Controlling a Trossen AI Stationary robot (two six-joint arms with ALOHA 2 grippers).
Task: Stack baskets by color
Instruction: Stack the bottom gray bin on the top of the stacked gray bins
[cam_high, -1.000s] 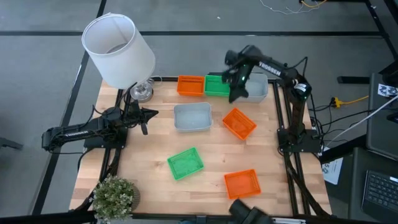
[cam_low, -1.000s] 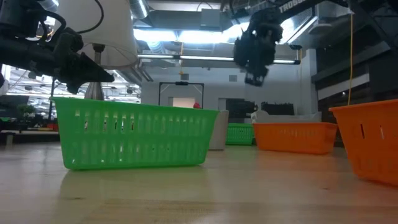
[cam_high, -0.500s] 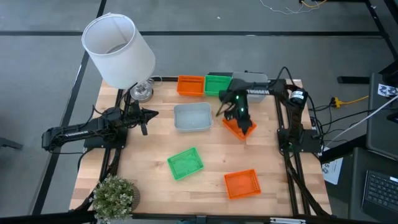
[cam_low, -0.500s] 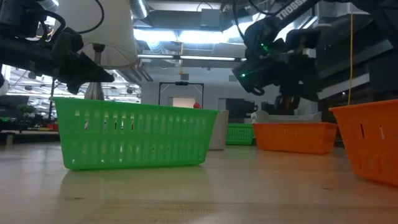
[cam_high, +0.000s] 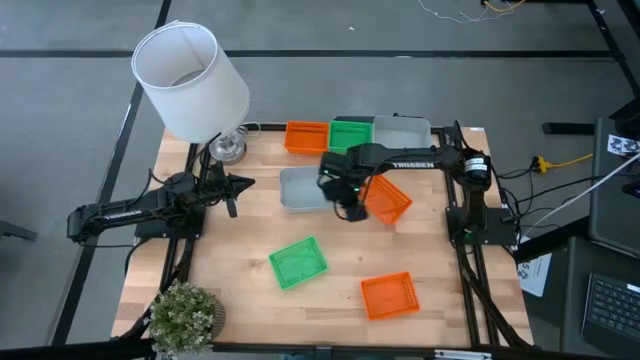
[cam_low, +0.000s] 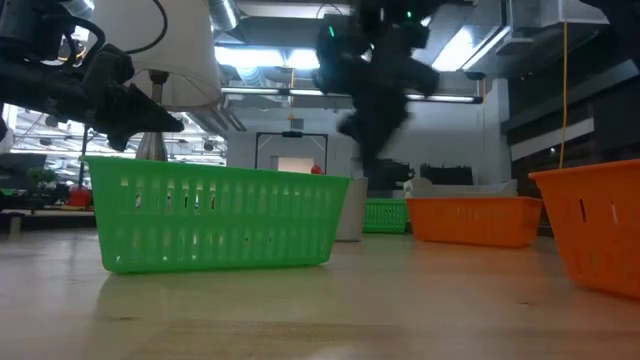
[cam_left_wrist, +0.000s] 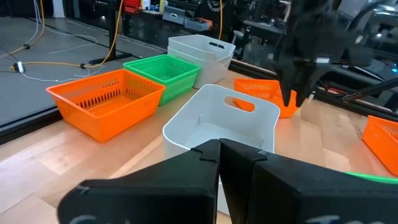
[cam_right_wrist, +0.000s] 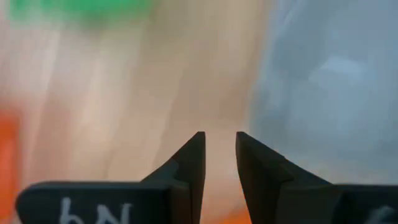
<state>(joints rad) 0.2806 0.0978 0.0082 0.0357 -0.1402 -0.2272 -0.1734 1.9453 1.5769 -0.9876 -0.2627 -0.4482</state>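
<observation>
The robot's right gripper needs to next close on the near edge (cam_high: 316, 209) (cam_right_wrist: 262, 78) of the grey-white basket in mid-table, the side that faces the nearer green basket.
Seven baskets show on the wooden table. An orange basket (cam_high: 306, 137), a green basket (cam_high: 349, 135) and a grey-white basket (cam_high: 402, 132) stand in a row at the far edge. Another grey-white basket (cam_high: 308, 187) sits mid-table beside a skewed orange basket (cam_high: 385, 198). A green basket (cam_high: 297, 262) and an orange basket (cam_high: 389, 295) lie nearer. My right gripper (cam_high: 345, 203) hangs open above the mid-table grey-white basket's right edge, pointing steeply down, with nothing between its fingers (cam_right_wrist: 194, 158). My left gripper (cam_high: 232, 190) waits shut at the table's left.
A lamp with a white shade (cam_high: 190, 80) stands at the far left corner, and a potted plant (cam_high: 185, 315) at the near left corner. Bare wood lies between the mid-table baskets and the nearer green and orange ones.
My right gripper has swung from above the far row of baskets toward the table's near and left side and come lower, turning as it went. It now hangs by the mid-table grey-white basket. No basket has moved.
</observation>
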